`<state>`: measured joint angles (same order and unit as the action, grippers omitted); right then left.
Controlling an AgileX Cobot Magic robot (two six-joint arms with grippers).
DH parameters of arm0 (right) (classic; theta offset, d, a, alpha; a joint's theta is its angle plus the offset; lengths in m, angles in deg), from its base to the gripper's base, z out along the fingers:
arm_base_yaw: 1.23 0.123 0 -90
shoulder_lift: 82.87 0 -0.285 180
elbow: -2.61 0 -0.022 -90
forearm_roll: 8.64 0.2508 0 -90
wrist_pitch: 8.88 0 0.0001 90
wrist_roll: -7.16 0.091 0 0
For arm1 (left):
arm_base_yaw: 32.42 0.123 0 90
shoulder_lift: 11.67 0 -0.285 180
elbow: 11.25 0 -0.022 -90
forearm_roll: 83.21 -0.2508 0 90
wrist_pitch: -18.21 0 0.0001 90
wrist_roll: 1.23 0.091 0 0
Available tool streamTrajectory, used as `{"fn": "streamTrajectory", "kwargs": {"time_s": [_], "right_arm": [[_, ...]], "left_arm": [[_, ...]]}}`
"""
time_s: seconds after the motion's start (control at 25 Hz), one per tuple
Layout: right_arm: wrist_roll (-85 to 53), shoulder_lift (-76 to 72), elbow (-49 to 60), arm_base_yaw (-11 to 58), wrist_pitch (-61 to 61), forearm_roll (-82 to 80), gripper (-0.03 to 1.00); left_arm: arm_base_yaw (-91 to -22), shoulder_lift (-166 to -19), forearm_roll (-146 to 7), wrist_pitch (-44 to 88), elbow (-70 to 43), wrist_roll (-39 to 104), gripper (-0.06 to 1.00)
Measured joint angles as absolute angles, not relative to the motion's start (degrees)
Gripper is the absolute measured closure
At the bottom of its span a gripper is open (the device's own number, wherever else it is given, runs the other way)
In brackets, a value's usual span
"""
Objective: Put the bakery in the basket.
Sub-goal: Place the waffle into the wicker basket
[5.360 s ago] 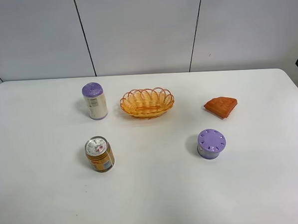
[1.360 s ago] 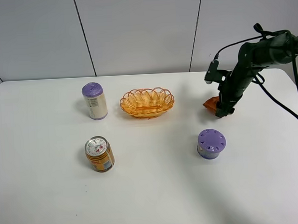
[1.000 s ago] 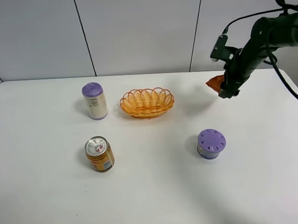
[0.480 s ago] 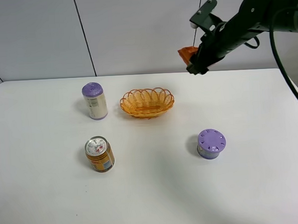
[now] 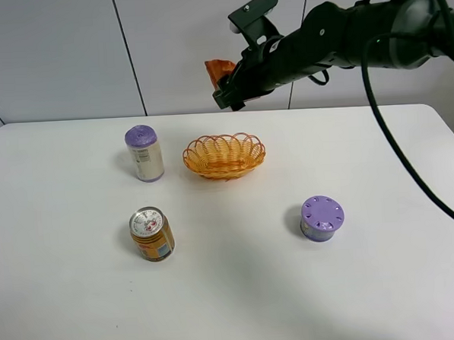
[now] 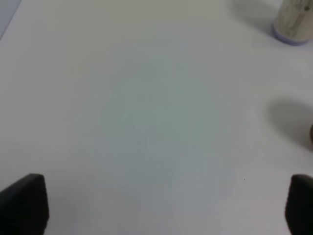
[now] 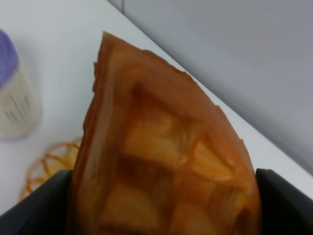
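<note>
The bakery, held high above the basket, will be released by my right gripper, which will set it down on the middle of the woven basket's bottom (image 5: pixel 228 161).
My right gripper (image 5: pixel 224 88) is shut on the bakery (image 5: pixel 219 68), an orange-brown wedge with a gridded top, and holds it high in the air above and just behind the basket (image 5: pixel 224 156). The right wrist view is filled by the bakery (image 7: pixel 161 152) between the dark fingers (image 7: pixel 283 200), with a bit of the basket's rim (image 7: pixel 49 164) below it. The basket is an oval yellow-orange woven one at the table's middle back, with nothing in it. My left gripper (image 6: pixel 156 205) is open over bare table; only its two dark fingertips (image 6: pixel 22 200) show.
A white bottle with a purple cap (image 5: pixel 144 153) stands left of the basket. An orange can (image 5: pixel 152 234) stands in front of it. A short purple-lidded jar (image 5: pixel 322 217) sits at the right front. The right arm (image 5: pixel 357 34) reaches across from the right.
My right gripper took hold of the bakery at the right of the table, lifted it and carried it left and up, to above the basket. The left arm is out of the exterior view throughout.
</note>
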<state>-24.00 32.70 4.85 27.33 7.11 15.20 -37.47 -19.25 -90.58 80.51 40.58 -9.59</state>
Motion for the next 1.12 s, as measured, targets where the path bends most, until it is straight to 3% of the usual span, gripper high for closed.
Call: {"fn": "streamTrajectory", "kwargs": {"time_s": [0.52, 1.12], "right_arm": [[-3.9, 41.2, 4.9, 29.9, 4.4, 8.0, 0.27], [-0.8, 48.0, 4.9, 29.9, -0.2, 4.1, 0.27]], "left_arm": [[-37.5, -19.2, -90.6, 80.5, 40.6, -9.6, -0.04], [-37.5, -19.2, -90.6, 80.5, 40.6, -9.6, -0.04]]}}
